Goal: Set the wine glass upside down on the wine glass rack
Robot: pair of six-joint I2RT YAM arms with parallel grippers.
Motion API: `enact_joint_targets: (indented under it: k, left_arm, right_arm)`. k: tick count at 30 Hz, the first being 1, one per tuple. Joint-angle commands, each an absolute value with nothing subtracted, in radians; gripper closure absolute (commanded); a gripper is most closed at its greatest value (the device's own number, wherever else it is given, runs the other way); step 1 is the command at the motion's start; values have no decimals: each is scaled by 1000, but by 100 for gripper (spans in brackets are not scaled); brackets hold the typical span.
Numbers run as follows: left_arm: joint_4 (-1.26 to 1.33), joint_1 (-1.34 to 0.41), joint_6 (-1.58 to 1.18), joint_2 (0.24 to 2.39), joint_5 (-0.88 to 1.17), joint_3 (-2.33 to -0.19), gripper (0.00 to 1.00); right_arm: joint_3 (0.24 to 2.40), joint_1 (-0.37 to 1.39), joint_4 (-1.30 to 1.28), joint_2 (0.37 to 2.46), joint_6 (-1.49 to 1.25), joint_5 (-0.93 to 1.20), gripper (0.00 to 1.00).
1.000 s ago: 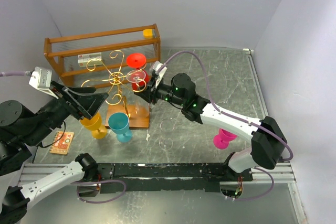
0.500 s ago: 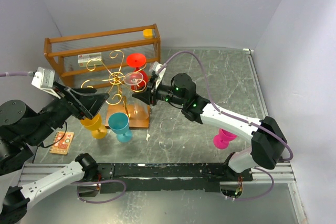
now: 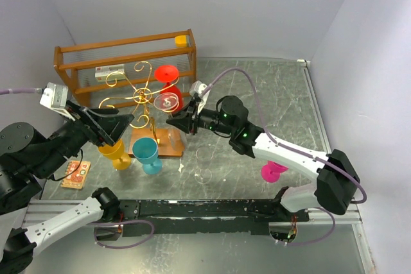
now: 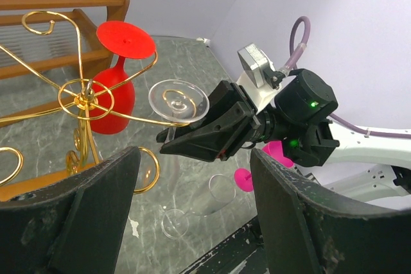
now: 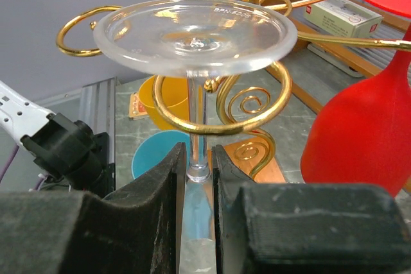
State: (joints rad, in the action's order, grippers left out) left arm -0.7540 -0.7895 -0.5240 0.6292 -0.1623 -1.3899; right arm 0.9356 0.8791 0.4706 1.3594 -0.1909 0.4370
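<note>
Next, I should let go of the clear wine glass with my right gripper, once its foot is resting on the gold scroll ring [image 3: 171, 101] [image 5: 221, 97] next to the red glass. The clear glass is upside down with its stem through that ring, but its foot is still above it, so it's too early to let go.
The wine glass rack [image 3: 142, 99] is a gold wire stand with scroll arms on a wooden base. A clear wine glass [image 3: 168, 100] hangs upside down, its foot [image 5: 196, 33] just above a gold scroll ring [image 5: 221, 117] and its stem passing down through the ring. My right gripper [image 3: 176, 122] is shut on that stem [image 5: 198, 126] right under the ring, bowl hidden below the jaws. A red glass [image 4: 115, 88] hangs upside down on a neighbouring arm. My left gripper [image 3: 112, 126] stands open with nothing in it, left of the rack, its fingers [image 4: 83, 216] framing the scene.
An orange-brown wooden crate [image 3: 122, 62] stands behind the rack. A yellow cup [image 3: 115, 152] and a teal glass [image 3: 146, 152] stand in front of it. Another clear glass [image 3: 204, 165] stands upright on the table, a pink glass [image 3: 273, 170] stands upright near the right arm, and a card [image 3: 76, 174] lies at the left.
The right arm has shifted a little right and toward the near edge, still holding the clear glass at the rack arm. The left arm has barely moved.
</note>
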Motion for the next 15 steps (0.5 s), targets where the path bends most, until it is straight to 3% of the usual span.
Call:
enact_joint_targets:
  k: [1,15]
  left_arm:
    - [-761,-795,-526,620,-171,-1381,20]
    - [-757,-795,-534,613,-170,-1367,20]
  right_arm:
    - [903,884,545,1303,-198,408,100]
    - [903,884,530,1314,-187,271,100]
